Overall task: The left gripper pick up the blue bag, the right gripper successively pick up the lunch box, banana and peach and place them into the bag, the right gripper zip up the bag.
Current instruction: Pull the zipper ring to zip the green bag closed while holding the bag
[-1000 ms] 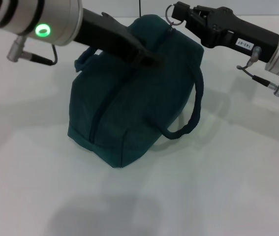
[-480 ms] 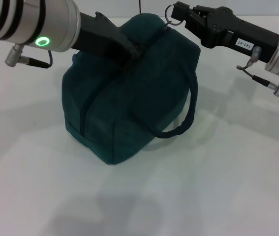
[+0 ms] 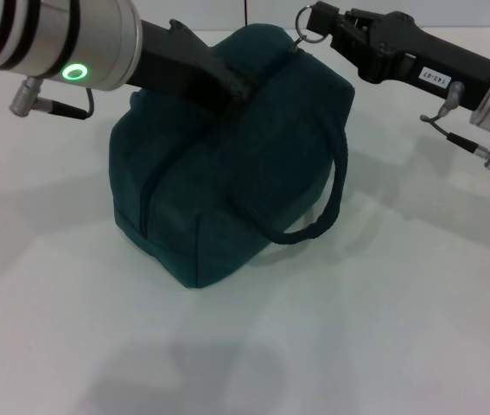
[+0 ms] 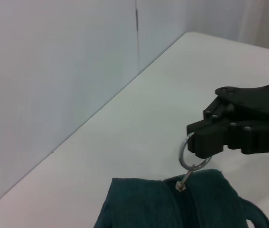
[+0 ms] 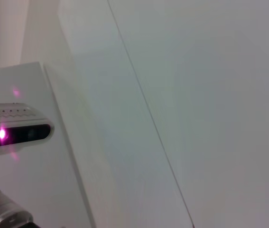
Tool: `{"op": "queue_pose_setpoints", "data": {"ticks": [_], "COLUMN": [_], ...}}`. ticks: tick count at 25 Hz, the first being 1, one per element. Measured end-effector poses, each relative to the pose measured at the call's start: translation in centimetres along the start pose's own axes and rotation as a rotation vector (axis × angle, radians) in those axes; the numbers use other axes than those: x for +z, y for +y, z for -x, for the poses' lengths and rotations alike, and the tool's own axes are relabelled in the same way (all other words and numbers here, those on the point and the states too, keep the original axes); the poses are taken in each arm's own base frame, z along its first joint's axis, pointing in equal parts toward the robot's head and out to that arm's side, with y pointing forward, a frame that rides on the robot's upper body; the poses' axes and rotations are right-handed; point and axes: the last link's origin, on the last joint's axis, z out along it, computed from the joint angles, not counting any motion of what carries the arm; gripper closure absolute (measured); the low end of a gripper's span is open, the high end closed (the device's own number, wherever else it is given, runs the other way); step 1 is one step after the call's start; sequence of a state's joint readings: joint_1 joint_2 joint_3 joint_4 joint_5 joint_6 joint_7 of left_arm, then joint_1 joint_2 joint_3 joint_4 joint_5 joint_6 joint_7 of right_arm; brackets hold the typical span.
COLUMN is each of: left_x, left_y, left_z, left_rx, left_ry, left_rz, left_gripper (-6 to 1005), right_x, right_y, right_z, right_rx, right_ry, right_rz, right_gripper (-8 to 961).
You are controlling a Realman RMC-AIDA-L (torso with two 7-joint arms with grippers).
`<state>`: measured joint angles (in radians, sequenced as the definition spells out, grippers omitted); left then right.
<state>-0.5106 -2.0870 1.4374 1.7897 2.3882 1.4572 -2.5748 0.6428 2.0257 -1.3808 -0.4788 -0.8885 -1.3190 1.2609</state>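
I should open my left gripper, which lies across the zip at the bag's top middle, back it off and take the bag's fabric (image 3: pixel 243 52) beside the zip, towards the wall.
The blue bag (image 3: pixel 227 190) stands on the white table, its zip closed along the top. My left gripper (image 3: pixel 234 93) is shut on the fabric at the bag's top middle. My right gripper (image 3: pixel 315 19) is at the bag's far top end, shut on the ring zip pull (image 3: pixel 305 40). The left wrist view shows the right gripper (image 4: pixel 199 141) pinching the ring zip pull (image 4: pixel 187 159) above the bag's end (image 4: pixel 143 206). One loop handle (image 3: pixel 335 199) hangs down the bag's right side. The lunch box, banana and peach are out of view.
The white table (image 3: pixel 400 328) spreads around the bag, with a white wall (image 4: pixel 53 71) close behind it. The right wrist view shows only wall panels and a white device with a pink light (image 5: pixel 11 130).
The bag has shifted left and now stands more upright, moved with my left gripper. My right gripper has stayed at the zip ring, shifting only slightly.
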Motion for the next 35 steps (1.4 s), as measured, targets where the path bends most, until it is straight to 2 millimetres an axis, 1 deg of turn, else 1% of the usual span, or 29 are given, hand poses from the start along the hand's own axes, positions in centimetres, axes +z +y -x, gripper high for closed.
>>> {"op": "queue_pose_setpoints", "data": {"ticks": [4, 7, 9, 13, 16, 23, 27, 35], "left_x": [-0.4, -1.0, -1.4, -2.1, -1.9, 0.2, 0.1, -0.3], "left_y": [0.2, -0.1, -0.6, -2.4, -3.3, -4.1, -4.8, -5.4], "left_z": [-0.2, -0.4, -0.4, -0.1, 0.0, 0.3, 0.5, 0.5], "left_rx": [-0.001, -0.015, -0.029, -0.095, -0.139, -0.202, -0.228, -0.242], "left_ry": [0.025, 0.057, 0.072, 0.118, 0.126, 0.058, 0.067, 0.087], "left_rz": [0.026, 0.04, 0.03, 0.002, 0.016, 0.08, 0.08, 0.059], "left_gripper": [966, 987, 991, 984, 967, 844, 774, 477], "right_x": [-0.2, -0.3, -0.3, -0.3, -0.3, -0.3, -0.3, -0.6], "right_y": [-0.1, -0.2, -0.2, -0.1, 0.0, 0.1, 0.1, 0.1], "right_z": [0.0, 0.0, 0.0, -0.1, -0.1, -0.1, -0.2, -0.3], "right_rx": [0.012, 0.017, 0.017, 0.018, 0.019, 0.019, 0.02, 0.024], "right_ry": [-0.015, -0.018, -0.018, -0.016, -0.017, -0.017, -0.016, -0.016], "right_rz": [-0.01, -0.015, -0.015, -0.011, -0.007, -0.003, -0.003, -0.008], "right_gripper": [944, 944, 944, 944, 944, 944, 944, 945]}}
